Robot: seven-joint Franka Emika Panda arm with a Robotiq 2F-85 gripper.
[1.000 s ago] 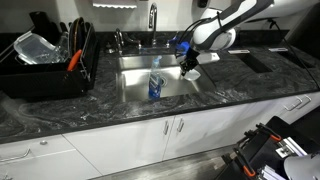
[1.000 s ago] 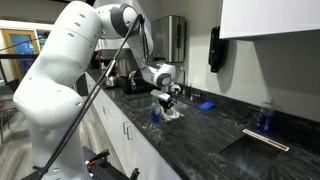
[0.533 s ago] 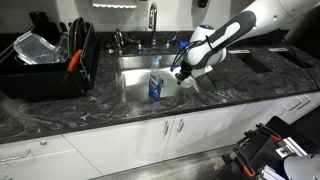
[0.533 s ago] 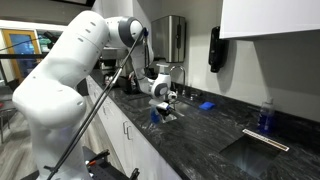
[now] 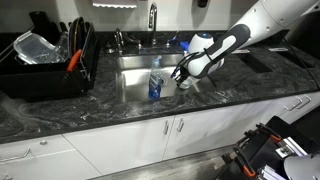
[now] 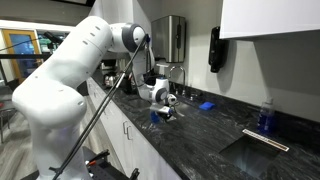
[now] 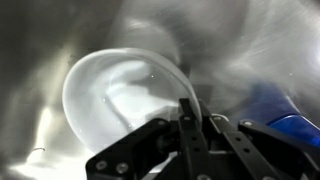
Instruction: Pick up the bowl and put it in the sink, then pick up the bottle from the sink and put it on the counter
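Next, I let go of the small white bowl [image 5: 183, 84] [image 7: 131, 101], now tilted low inside the sink, on the steel sink's bottom beside the blue bottle.
My gripper [image 5: 180, 76] is shut on the rim of the small white bowl [image 7: 115, 95] and holds it tilted, low inside the right part of the steel sink [image 5: 132, 72]. In the wrist view the shut fingers [image 7: 186, 110] pinch the bowl's near edge. The clear bottle with a blue label [image 5: 156, 85] stands upright in the sink just left of the gripper. It shows as a blue blur at the right of the wrist view [image 7: 290, 125]. In an exterior view the gripper [image 6: 166, 108] is beside the bottle [image 6: 155, 115] in the steel sink.
A chrome faucet [image 5: 153, 18] stands behind the sink. A black dish rack [image 5: 50, 68] with a clear plastic container [image 5: 33, 47] sits left of it. A small flat blue object [image 6: 206, 104] lies on the counter. A blue soap bottle [image 6: 265, 117] stands by a second basin [image 6: 255, 152].
The arm has moved straight down into the sink, carrying the bowl with it. The bottle has not moved.
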